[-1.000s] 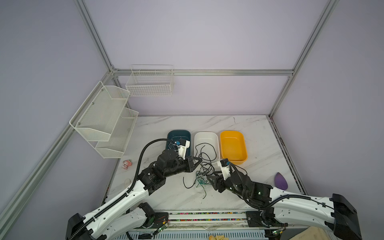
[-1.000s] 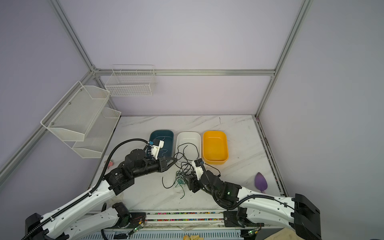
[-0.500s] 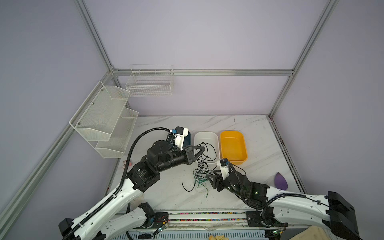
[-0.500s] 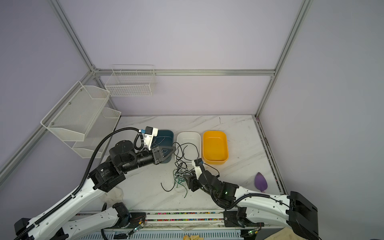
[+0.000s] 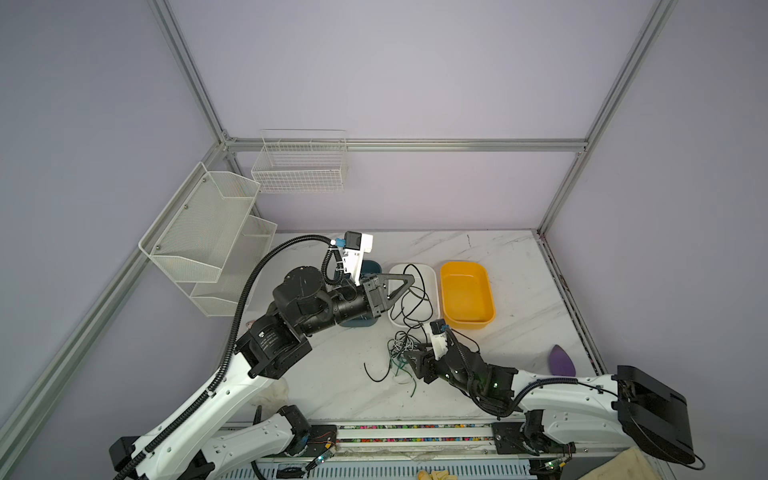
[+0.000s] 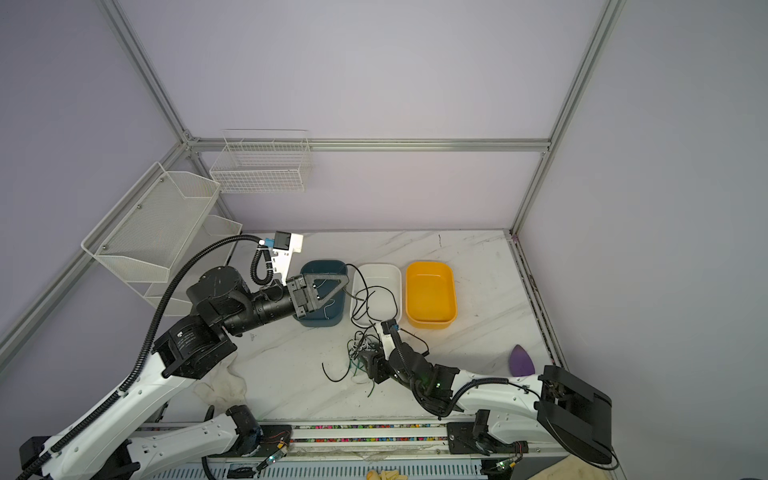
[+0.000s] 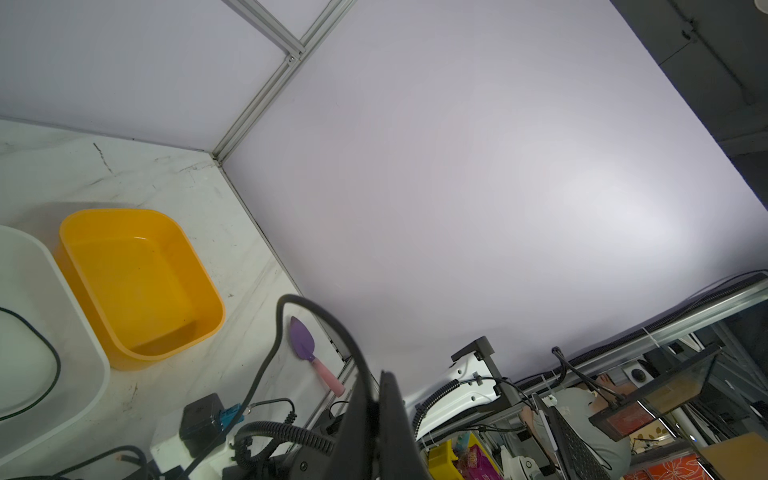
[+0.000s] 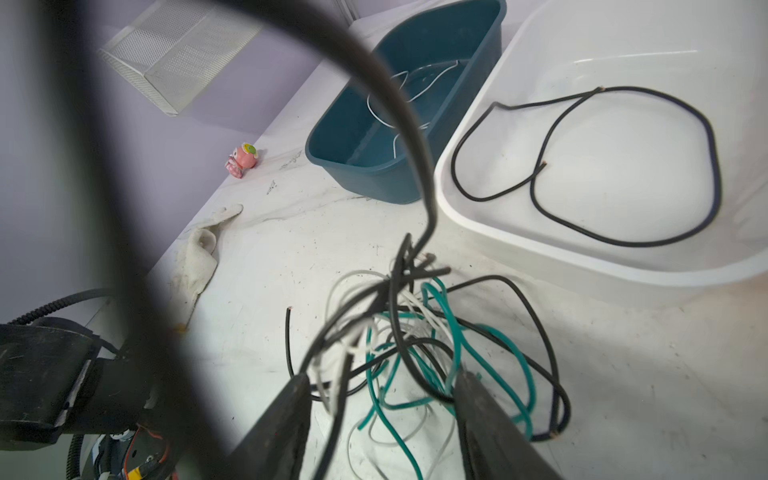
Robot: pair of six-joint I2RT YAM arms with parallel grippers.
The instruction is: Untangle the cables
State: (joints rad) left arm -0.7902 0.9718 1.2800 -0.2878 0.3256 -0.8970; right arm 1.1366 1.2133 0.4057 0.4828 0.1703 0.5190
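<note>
My left gripper holds the black cable. I need to close my right gripper on that cable's hanging part, well above the knot [image 5: 412,328] [image 8: 404,270].
A knot of thin black, white and green cables [image 5: 401,353] [image 6: 359,349] [image 8: 399,332] lies on the marble table in front of the bins. My left gripper [image 5: 409,277] [image 6: 347,277] [image 7: 378,399] hangs raised over the bins, shut on one black cable [image 7: 307,301] [image 8: 415,141] that runs down into the knot. My right gripper [image 5: 413,360] [image 6: 366,358] [image 8: 380,390] sits low at the knot, jaws open, with strands lying between its fingers [image 8: 291,399]. A separate black cable [image 8: 623,88] lies coiled in the white bin [image 8: 540,249]. A white one rests in the teal bin [image 8: 365,178].
Teal bin [image 6: 322,316], white bin [image 5: 428,270] and yellow bin [image 5: 467,295] [image 7: 137,282] stand in a row at mid-table. A purple trowel [image 5: 561,361] lies far right. A white cloth [image 6: 220,382] and pink toy [image 8: 243,160] lie left. Wire shelves [image 5: 208,232] hang on the left wall.
My left gripper has lifted up and back from beside the knot to above the bins, pulling the black cable with it. The right gripper has stayed at the knot.
</note>
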